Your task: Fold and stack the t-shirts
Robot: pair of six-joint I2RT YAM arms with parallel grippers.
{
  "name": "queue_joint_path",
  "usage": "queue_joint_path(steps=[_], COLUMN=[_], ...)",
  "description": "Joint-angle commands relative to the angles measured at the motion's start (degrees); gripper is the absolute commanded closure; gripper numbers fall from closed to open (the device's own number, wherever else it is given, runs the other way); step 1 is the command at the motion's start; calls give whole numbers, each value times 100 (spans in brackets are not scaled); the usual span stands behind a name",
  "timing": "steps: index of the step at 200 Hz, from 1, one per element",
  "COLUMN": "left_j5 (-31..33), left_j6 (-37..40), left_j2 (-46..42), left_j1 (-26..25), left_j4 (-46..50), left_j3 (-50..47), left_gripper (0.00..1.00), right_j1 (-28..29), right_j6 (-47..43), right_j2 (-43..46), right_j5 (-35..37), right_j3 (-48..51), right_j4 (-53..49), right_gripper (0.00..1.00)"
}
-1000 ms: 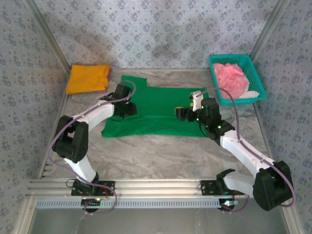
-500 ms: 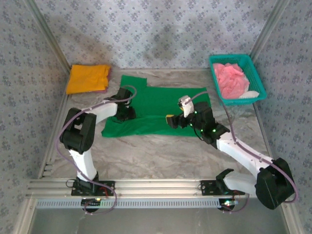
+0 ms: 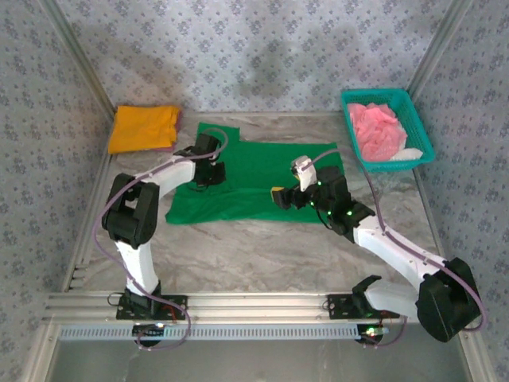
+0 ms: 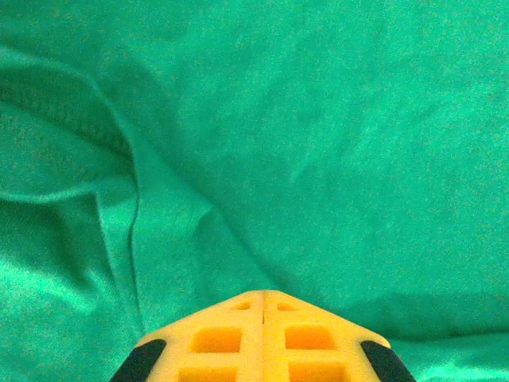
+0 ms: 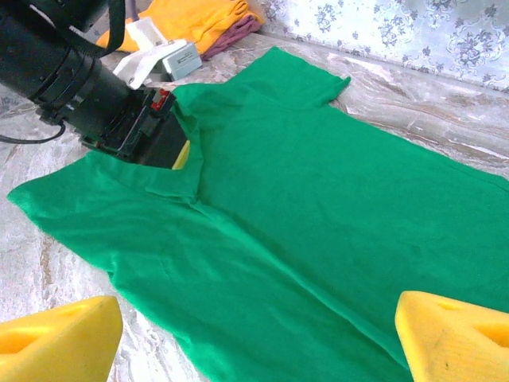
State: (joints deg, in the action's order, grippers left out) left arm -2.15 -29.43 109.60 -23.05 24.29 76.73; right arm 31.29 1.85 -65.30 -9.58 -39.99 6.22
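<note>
I can see a long fold from the collar along the green t-shirt's middle, so I will open my left gripper and take the t-shirt's near shoulder (image 3: 188,204) before folding.
The green t-shirt (image 3: 254,179) (image 4: 318,143) (image 5: 318,199) lies spread flat across the middle of the table. My left gripper (image 3: 208,169) (image 4: 263,293) (image 5: 181,157) is down on its left part, jaws shut, with a small raised fold of green cloth at the tips. My right gripper (image 3: 278,196) (image 5: 258,306) hovers open over the shirt's near right area, nothing between its yellow fingers (image 5: 453,334). A folded orange-yellow t-shirt (image 3: 143,127) (image 5: 199,20) rests at the back left. The pink t-shirt (image 3: 375,131) is bunched in the basket.
The teal mesh basket (image 3: 378,94) stands at the back right corner. A mauve cloth edge (image 5: 235,36) peeks out under the orange-yellow shirt. Patterned walls close in the back and sides. An aluminium rail (image 3: 254,306) runs along the near edge by the arm bases.
My left gripper has shut and slid a little farther back on the green shirt. The right gripper moved left toward the shirt's centre, then held still, open.
</note>
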Motion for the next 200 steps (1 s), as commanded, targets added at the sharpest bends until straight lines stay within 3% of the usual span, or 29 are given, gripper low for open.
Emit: queue_joint_path(steps=[1,7,13,17,31,45,92,127,200], left_j5=[116,143,187,216,257,239,53,-39,-35], left_j6=[63,29,-19,-42,-94,-171,-343,-282,-207], left_j2=[34,-40,-113,-162,-327,-442,-421,-197,-114], left_j1=[-42,-42,-42,-35,-16,10,142,135,99], left_j4=[270,219,191,182,131,72,-236,-349,-315], left_j3=[205,115,23,-39,-303,-538,-984,-866,-679], left_gripper=[100,97,80,75,73,64,62,64,95], right_j1=[48,52,52,45,49,52,88,236,334], right_j6=[-88,-89,-97,-101,-114,-125,-168,-281,-308], right_j2=[52,65,77,78,111,114,10,-97,-65], right_j5=[114,122,135,147,175,174,-189,-187,-85], right_j3=[-26,-31,-43,-44,-27,0,37,-62,-75], right_j4=[-40,-59,-80,-94,-100,-64,134,45,-13], right_gripper=[9,8,9,8,8,8,8,8,7])
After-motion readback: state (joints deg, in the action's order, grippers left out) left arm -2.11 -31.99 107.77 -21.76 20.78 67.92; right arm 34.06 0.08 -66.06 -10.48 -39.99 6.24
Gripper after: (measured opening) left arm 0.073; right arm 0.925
